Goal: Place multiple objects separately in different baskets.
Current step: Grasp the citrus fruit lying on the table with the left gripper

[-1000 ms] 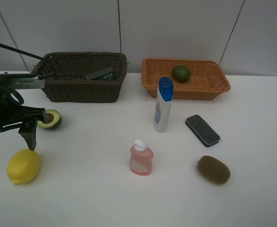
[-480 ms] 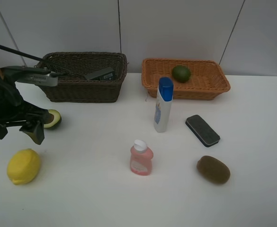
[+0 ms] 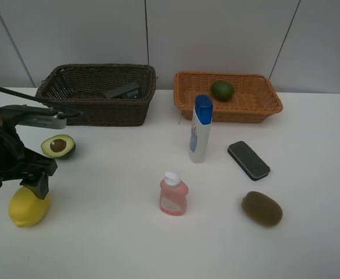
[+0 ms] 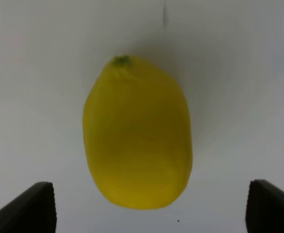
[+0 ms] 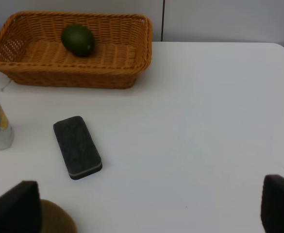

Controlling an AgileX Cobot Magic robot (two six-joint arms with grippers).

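Note:
I need to next lower my left gripper to the yellow lemon and close it around the lemon's wide middle (image 3: pixel 29 206) (image 4: pixel 138 138), with one finger on each long side.
A yellow lemon (image 3: pixel 28 209) (image 4: pixel 137 131) lies at the table's front left. My left gripper (image 3: pixel 16 186) (image 4: pixel 151 208) hangs open just above it, a finger on either side, not touching it. Behind it lies the halved avocado (image 3: pixel 58 146). The green lime (image 3: pixel 222 90) (image 5: pixel 77 40) rests in the orange-tan basket (image 3: pixel 274 104). A dark object (image 3: pixel 123 91) lies in the dark brown basket (image 3: pixel 100 110). My right gripper (image 5: pixel 146 206) is open over bare table, outside the high view. The white bottle (image 3: pixel 200 129), pink bottle (image 3: pixel 173 195), eraser (image 3: pixel 248 160) and kiwi (image 3: pixel 261 208) sit mid-table.
Both baskets stand along the table's back edge, against a grey wall. The left arm's body and cable run between the dark basket and the avocado. In the right wrist view the eraser (image 5: pixel 77 146) and kiwi (image 5: pixel 57 218) lie close to one finger.
My left gripper has come down a little and now hangs over the lemon, still open. Nothing else has moved.

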